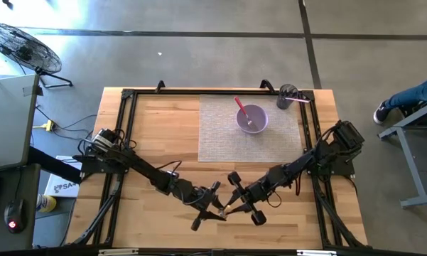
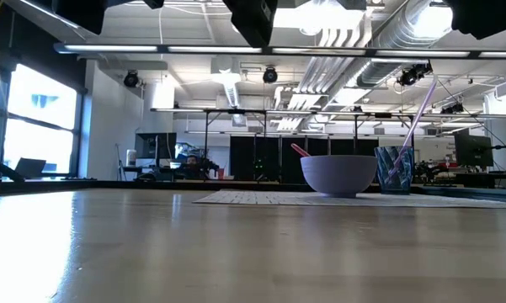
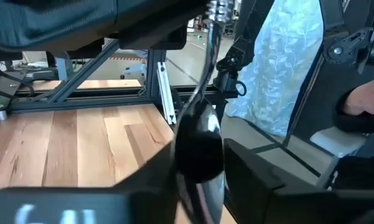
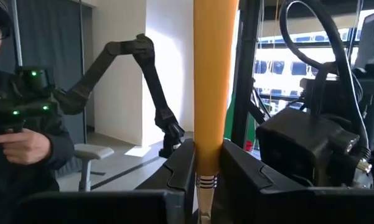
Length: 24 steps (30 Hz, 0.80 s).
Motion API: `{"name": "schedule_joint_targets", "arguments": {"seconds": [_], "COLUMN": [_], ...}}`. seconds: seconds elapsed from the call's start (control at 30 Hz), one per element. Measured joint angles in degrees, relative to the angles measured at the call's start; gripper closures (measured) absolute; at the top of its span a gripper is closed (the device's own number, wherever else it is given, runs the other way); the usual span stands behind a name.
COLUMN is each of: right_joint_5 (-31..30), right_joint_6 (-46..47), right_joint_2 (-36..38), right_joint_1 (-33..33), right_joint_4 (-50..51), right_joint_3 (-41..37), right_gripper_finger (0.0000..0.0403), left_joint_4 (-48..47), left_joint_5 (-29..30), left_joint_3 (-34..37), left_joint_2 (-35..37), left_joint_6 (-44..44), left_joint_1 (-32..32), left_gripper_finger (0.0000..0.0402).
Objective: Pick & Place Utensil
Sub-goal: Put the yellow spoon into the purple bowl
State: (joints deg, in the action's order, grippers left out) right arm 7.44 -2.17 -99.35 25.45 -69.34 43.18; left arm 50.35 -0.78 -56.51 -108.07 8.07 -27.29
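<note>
Next, my right gripper opens from its pinch on the orange handle's collar and takes the handle nearer the tip [image 4: 216,22] while my left gripper holds the head.
The utensil has an orange handle [image 4: 215,81], a thin metal shaft [image 3: 205,68] and a shiny metal spoon head [image 3: 199,146]. It is held up over the table's near middle, between my two grippers. My right gripper [image 1: 236,205] is shut on the handle. My left gripper [image 1: 217,211] faces it and is closing around the shiny metal head. In the high view only a bit of orange [image 1: 228,208] shows between them. The low view shows neither gripper's fingers. My left gripper has the shiny metal head [image 3: 202,168] between its two fingers [image 3: 261,180], coming level from the table's left side. The head fills the gap between them, and the shaft runs on away from the fingers. The utensil is clear of the table. My right gripper pinches the orange handle at its end by the ribbed metal collar [image 4: 206,163] between its two fingers [image 4: 177,171]. It comes about level from the table's right side. The handle runs on straight up from the fingers, clear of the table.
A purple bowl [image 1: 251,119] with a red utensil in it sits on a grey placemat [image 1: 217,131] at the far right. A dark cup [image 1: 287,96] holding a pink stick stands by the mat's far right corner. Bare wood lies at the left. A person sits beyond the table.
</note>
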Motion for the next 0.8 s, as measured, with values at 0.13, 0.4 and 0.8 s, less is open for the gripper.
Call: {"name": "schedule_joint_targets", "arguments": {"seconds": [0.13,0.4,0.8], "right_joint_5": [0.2,-6.3,-33.3], "right_joint_6": [-0.2,0.9,0.6], "right_joint_2": [0.0,0.1,9.4], "right_joint_1": [0.0,0.9,5.8], "right_joint_4": [0.2,3.4,20.8], "right_joint_3": [-0.1,-0.3,-0.2], "right_gripper_finger": [0.0348,0.0334,0.0223], "left_joint_4": [-0.7,-7.4,-23.3], "left_joint_5": [0.7,9.0,23.8], "left_joint_3": [0.0,-0.2,-0.2], "left_joint_2": [0.0,0.9,4.1], "left_joint_6": [0.7,3.5,13.2], "left_joint_1": [0.0,-0.2,-0.9], "left_gripper_finger": [0.0367,0.0386,0.0396]}}
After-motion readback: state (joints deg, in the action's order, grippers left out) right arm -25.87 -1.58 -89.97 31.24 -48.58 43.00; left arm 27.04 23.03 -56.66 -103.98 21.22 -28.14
